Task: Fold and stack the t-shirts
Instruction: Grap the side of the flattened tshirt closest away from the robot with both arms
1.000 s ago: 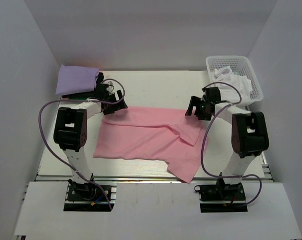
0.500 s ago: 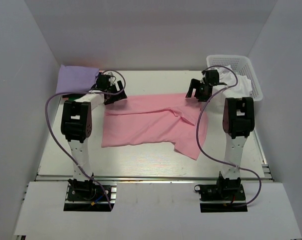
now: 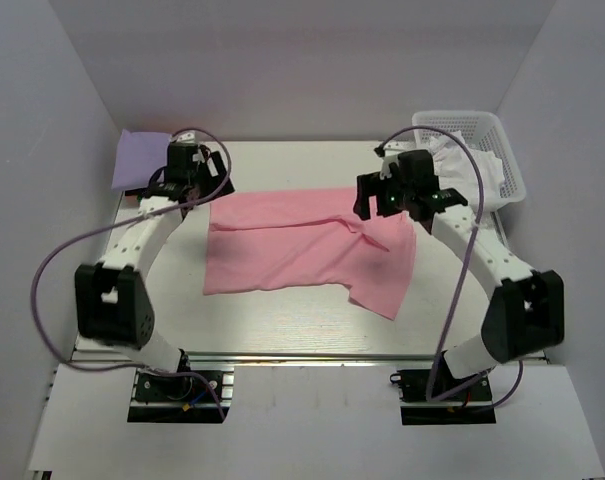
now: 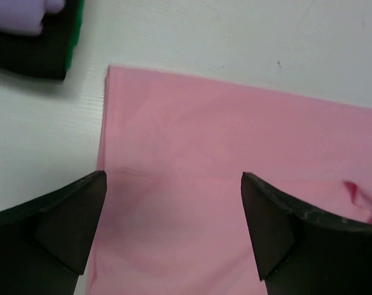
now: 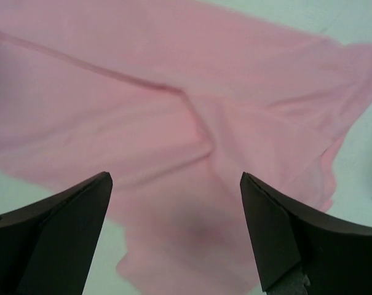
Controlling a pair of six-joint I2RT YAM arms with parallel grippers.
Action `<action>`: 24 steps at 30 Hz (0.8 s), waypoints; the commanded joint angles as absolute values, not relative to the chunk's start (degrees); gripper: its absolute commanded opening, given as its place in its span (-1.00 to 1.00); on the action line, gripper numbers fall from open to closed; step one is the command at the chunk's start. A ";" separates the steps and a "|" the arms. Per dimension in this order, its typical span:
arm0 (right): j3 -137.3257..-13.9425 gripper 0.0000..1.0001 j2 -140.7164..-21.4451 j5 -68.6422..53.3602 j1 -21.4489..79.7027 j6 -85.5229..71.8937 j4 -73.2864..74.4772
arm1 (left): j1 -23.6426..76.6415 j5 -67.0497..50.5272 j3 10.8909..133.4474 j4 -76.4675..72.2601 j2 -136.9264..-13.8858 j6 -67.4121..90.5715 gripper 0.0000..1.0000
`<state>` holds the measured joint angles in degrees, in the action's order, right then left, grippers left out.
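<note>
I need to close my left gripper on the near corner (image 3: 206, 292) of the pink t-shirt, on the same side as the folded stack.
The pink t-shirt (image 3: 302, 245) lies spread on the table, with a rumpled fold and a flap hanging toward the near right. My left gripper (image 3: 206, 186) is open and empty above its far left corner (image 4: 173, 123). My right gripper (image 3: 375, 203) is open and empty above its creased right part (image 5: 192, 123). A folded stack stands at the far left, with the lavender tee (image 3: 140, 160) on top. In the left wrist view the stack shows lavender (image 4: 19, 12), black (image 4: 32, 55) and green (image 4: 77, 27) layers.
The white lattice basket (image 3: 507, 160) stands at the far right with white cloth (image 3: 462, 158) in it. White walls close in the left, back and right. The table's metal front rail (image 3: 302, 355) runs just behind the arm bases.
The pink shirt was dragged toward the back of the table. Both grippers then let go of its far edge and rose above it, open.
</note>
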<state>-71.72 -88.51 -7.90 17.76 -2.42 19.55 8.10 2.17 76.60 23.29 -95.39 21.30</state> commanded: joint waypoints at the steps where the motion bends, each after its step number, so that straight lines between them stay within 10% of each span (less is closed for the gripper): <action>1: -62.88 0.81 -83.00 -4.58 22.22 -2.01 23.10 | 8.35 6.94 66.48 30.76 -83.43 28.37 0.99; 14: -40.44 0.81 -64.09 1.49 31.81 -16.86 31.73 | 8.35 6.68 32.80 35.34 -59.77 38.84 0.99; 24: -36.48 0.81 -64.60 2.11 32.17 -20.92 30.94 | 7.38 7.82 27.25 24.52 -64.50 39.55 0.31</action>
<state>-37.39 -64.27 2.02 31.68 -18.22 32.34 7.68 6.11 27.42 28.27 -63.20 38.59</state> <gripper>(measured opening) 0.904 0.661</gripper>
